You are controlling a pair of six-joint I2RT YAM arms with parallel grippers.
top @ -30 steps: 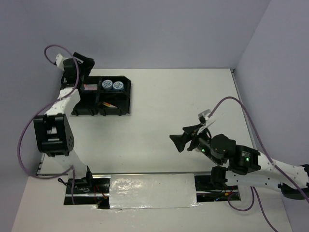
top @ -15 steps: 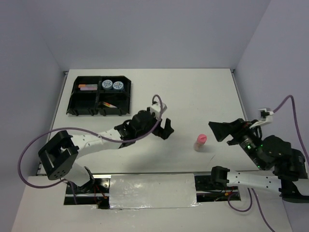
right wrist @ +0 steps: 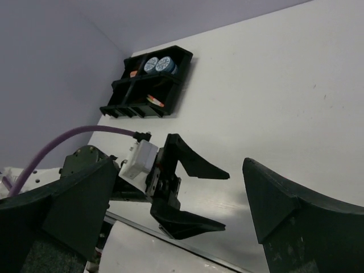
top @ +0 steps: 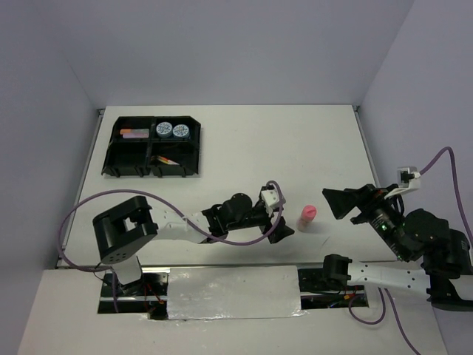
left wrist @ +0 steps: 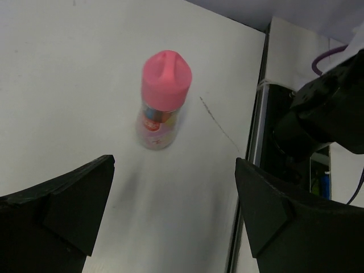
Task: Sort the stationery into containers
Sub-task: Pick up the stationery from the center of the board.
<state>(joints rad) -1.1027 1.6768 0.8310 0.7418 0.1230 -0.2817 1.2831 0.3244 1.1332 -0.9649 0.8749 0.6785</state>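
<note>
The pink-capped bottle should next have the cap (top: 309, 213) (left wrist: 165, 85) gripped by my left gripper, with its fingers closed around the cap's sides.
The pink-capped bottle (top: 306, 217) stands upright on the white table and shows in the left wrist view (left wrist: 164, 99). My left gripper (top: 286, 222) is open and empty, just left of the bottle, jaws facing it; it also shows in the right wrist view (right wrist: 226, 200). My right gripper (top: 337, 205) is open and empty, right of the bottle. The black tray (top: 194, 148) sits at the far left with two small round tubs (top: 171, 131), a highlighter (top: 134, 134) and pens (top: 166, 160) in separate compartments. It also shows in the right wrist view (right wrist: 173, 91). The bottle is hidden in the right wrist view.
A shiny foil strip (top: 233, 292) lies along the near table edge between the arm bases. The left arm's purple cable (top: 244, 240) loops low over the table near the front. Grey walls close the back and sides.
My left gripper has swung right and nearer, from the black tray to just beside the bottle. The right arm has moved right and up. The bottle stays in place.
</note>
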